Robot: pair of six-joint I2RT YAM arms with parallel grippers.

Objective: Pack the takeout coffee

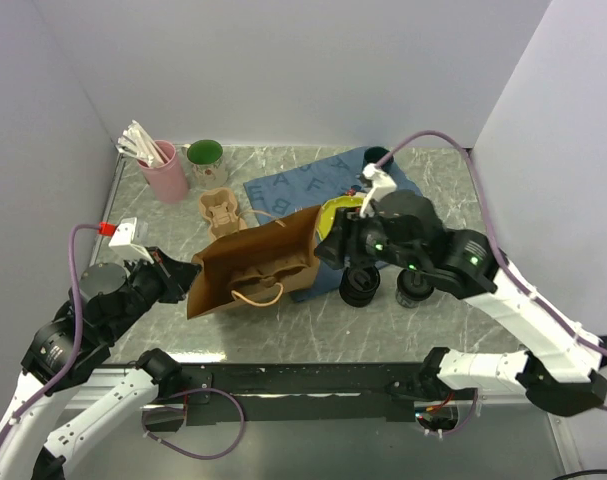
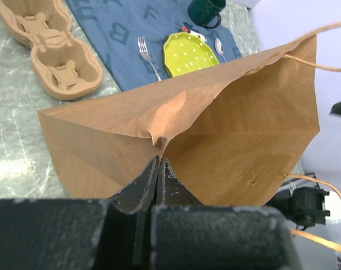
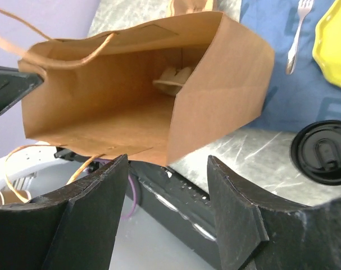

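The bag's opening is slanted with only my left gripper on the bag's rim. Next, my right gripper grabs the bag's opposite rim (image 1: 317, 228) and spreads the opening before packing.
A stack of black lids and a black-lidded cup stand on the table right of the bag, the stack (image 1: 360, 285) beside the bag and the cup (image 1: 415, 288) further right. One lid (image 3: 324, 152) shows in the right wrist view. A brown paper bag (image 1: 253, 265) is held open in the middle. My left gripper (image 2: 159, 162) is shut on the bag's rim (image 2: 215, 124), also seen from above (image 1: 190, 270). My right gripper (image 3: 167, 194) is open and empty, hovering by the bag's mouth (image 3: 119, 107), just above the stack of black lids.
A tan cup carrier (image 1: 221, 212) lies behind the bag. A blue cloth (image 1: 293, 185) holds a yellow plate (image 1: 340, 208), a fork (image 2: 149, 58) and a dark mug (image 1: 376, 157). A pink cup (image 1: 164, 170) and a green mug (image 1: 205, 154) stand at the back left.
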